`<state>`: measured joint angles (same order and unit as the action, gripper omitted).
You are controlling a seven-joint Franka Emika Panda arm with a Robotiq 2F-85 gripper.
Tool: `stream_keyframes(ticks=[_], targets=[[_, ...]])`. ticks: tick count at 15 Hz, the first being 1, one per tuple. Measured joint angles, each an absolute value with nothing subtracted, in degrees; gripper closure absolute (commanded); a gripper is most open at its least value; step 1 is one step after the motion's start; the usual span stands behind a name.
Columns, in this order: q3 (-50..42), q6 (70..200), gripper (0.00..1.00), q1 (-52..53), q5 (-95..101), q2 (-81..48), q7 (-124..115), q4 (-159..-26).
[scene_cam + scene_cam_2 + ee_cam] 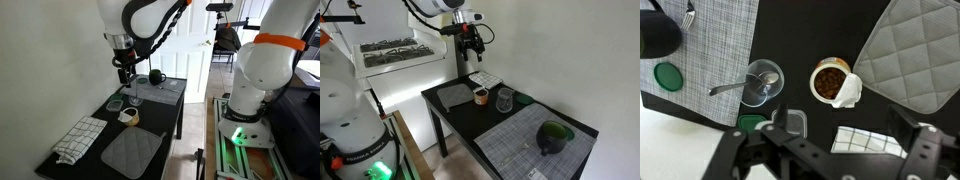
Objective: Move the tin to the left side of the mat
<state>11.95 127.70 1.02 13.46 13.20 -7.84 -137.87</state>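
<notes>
The robot's gripper needs to next move to the tin's rim point(132, 109) point(812, 74) and close there, on the side facing the glass with the spoon, across from the white flap.
The tin point(828, 82) is open, holds something brown and has an orange label. It stands upright on the black table beside the grey quilted mat point(908, 52). Both exterior views show the tin point(128, 115) point(480, 96) and the mat point(132, 152) point(453, 95). My gripper point(848, 125) is open and empty. It hangs well above the table point(125, 68) point(472, 45), apart from the tin. In the wrist view the tin lies just beyond its fingers.
A glass with a spoon point(762, 82) stands close to the tin. A checkered towel point(865, 140) lies near the table's edge. A woven placemat point(720, 35) carries a dark vessel point(555, 137). A green lid point(668, 76) lies near it. A wall borders the table point(170, 95).
</notes>
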Motion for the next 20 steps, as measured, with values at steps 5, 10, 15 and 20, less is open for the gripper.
stream_keyframes(ticks=[5,10,15,20], targets=[[11.8,127.7,0.00,1.1,13.5,13.2,-7.8,-137.9],[9.2,130.1,0.00,1.2,10.1,13.0,-13.9,-138.5],[6.7,134.9,0.00,0.2,5.3,10.9,-22.2,-142.3],[6.2,141.3,0.00,-0.5,3.7,5.5,-34.6,-146.5]])
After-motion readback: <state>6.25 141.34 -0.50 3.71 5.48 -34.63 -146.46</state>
